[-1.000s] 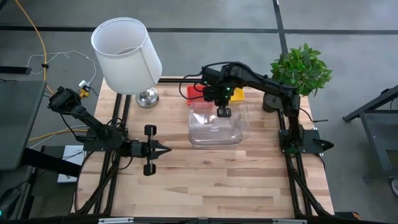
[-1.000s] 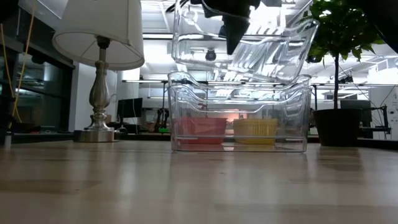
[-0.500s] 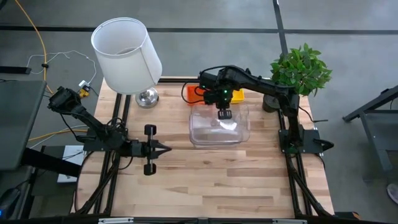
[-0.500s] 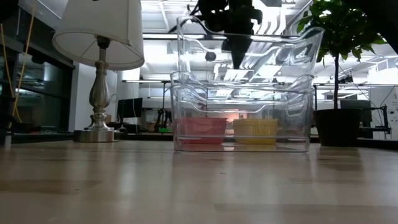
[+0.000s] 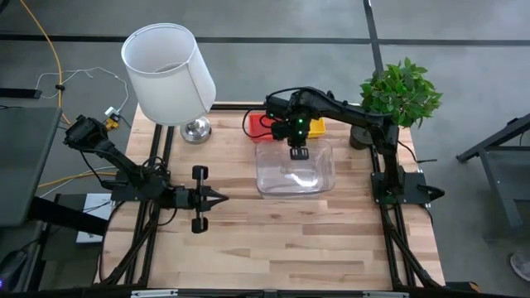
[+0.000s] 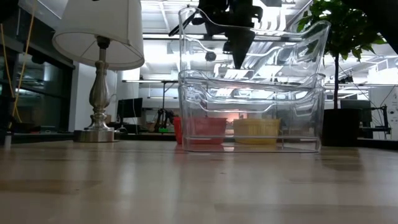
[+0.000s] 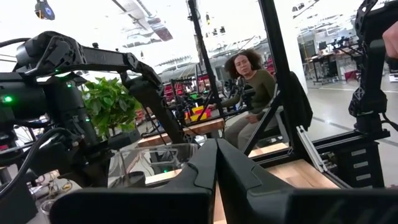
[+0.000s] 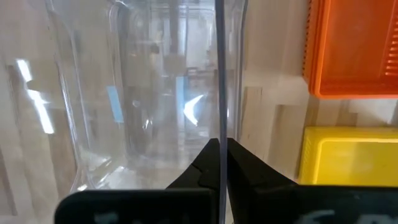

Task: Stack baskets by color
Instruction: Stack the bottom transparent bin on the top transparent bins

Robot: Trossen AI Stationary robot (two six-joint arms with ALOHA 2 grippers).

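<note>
The robot's right gripper will release the top tub once it is nested down inside the lower tub (image 5: 289, 172) (image 8: 149, 84).
Clear tubs (image 5: 295, 170) stand nested near the table's middle. The top tub (image 6: 255, 50) sits tilted and only partly sunk into the lower tub (image 6: 249, 118). My right gripper (image 5: 298, 152) hangs over the stack's far side, shut on the top tub. Behind the stack, a red-orange basket (image 5: 258, 124) and a yellow basket (image 5: 316, 127) rest side by side on the table, also in the right wrist view as the orange basket (image 8: 354, 50) and the yellow basket (image 8: 351, 155). My left gripper (image 5: 219, 198) waits shut, left of the tubs. My right gripper pinches the top tub's far wall (image 8: 220, 118) at its rim, one finger inside the tub and one outside. The fingers (image 6: 239, 53) come from above, pointing down. The tub hangs tilted below them, its bottom down inside the lower tub.
A lamp with a white shade (image 5: 169, 70) stands at the far left corner and a potted plant (image 5: 401, 93) at the far right. Bare wood spreads across the near half of the table (image 5: 273, 248). A person (image 7: 252, 93) sits in the room beyond the table.
My right gripper has come down with the top tub, which has sunk from above the stack into the lower tub, still tilted. The lower tub has slid a little toward the table's right and near edges.
</note>
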